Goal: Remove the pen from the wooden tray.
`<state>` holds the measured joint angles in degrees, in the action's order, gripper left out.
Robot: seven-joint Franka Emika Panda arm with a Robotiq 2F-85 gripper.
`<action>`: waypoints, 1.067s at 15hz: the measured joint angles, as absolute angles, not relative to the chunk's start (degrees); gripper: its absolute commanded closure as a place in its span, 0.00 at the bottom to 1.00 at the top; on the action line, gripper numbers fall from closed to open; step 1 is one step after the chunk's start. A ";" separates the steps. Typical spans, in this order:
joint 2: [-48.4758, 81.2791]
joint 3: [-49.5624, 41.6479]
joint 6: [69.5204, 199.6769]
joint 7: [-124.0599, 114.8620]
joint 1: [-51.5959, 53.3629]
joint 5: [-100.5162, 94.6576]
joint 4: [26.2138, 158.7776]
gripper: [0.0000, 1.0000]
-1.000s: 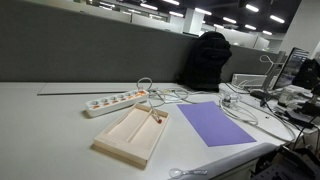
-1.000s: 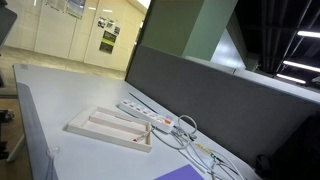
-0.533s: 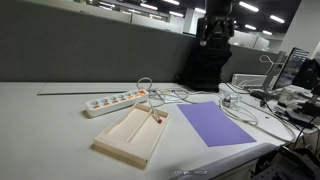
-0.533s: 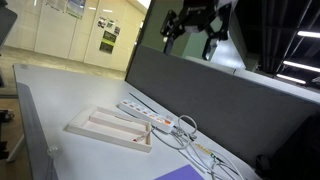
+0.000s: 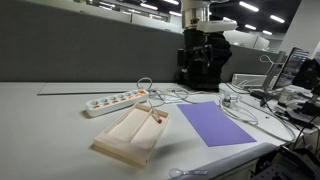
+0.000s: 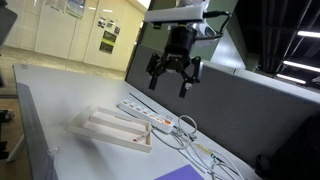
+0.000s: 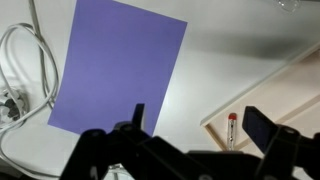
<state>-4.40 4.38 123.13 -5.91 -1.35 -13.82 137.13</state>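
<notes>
The pen's red tip should stay free when my gripper next goes to the wooden tray's end near the cables and closes on the middle of the pen's body (image 5: 155,114) (image 7: 231,132).
The wooden tray (image 5: 128,138) is pale and shallow and lies on the white table; it shows in both exterior views (image 6: 108,128) and at the right edge of the wrist view (image 7: 292,92). The pen (image 5: 158,117), a short pale stick with a red tip, lies in the tray's end nearest the cables. In the wrist view the pen (image 7: 231,130) sits at the tray's corner. My gripper (image 6: 172,78) hangs high above the table, open and empty. In the wrist view its fingers (image 7: 200,125) frame bare table just left of the pen.
A purple sheet (image 5: 215,122) lies beside the tray and fills the wrist view's upper left (image 7: 115,70). A white power strip (image 5: 115,101) and loose cables (image 5: 165,95) lie behind the tray. A grey partition (image 6: 200,100) stands along the table's back.
The arm has come into view from above and dropped lower over the table. The tray and pen have not moved.
</notes>
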 measured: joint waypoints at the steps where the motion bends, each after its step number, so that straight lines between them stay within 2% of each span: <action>1: -4.44 4.37 123.13 -5.91 -1.35 -13.82 136.99 0.00; 8: -2.46 4.21 127.52 -5.64 -0.58 -13.30 137.34 0.00; 16: 12.21 4.33 139.14 -5.59 3.52 -13.85 136.89 0.00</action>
<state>12.21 4.33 139.14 -5.59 3.52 -13.85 136.89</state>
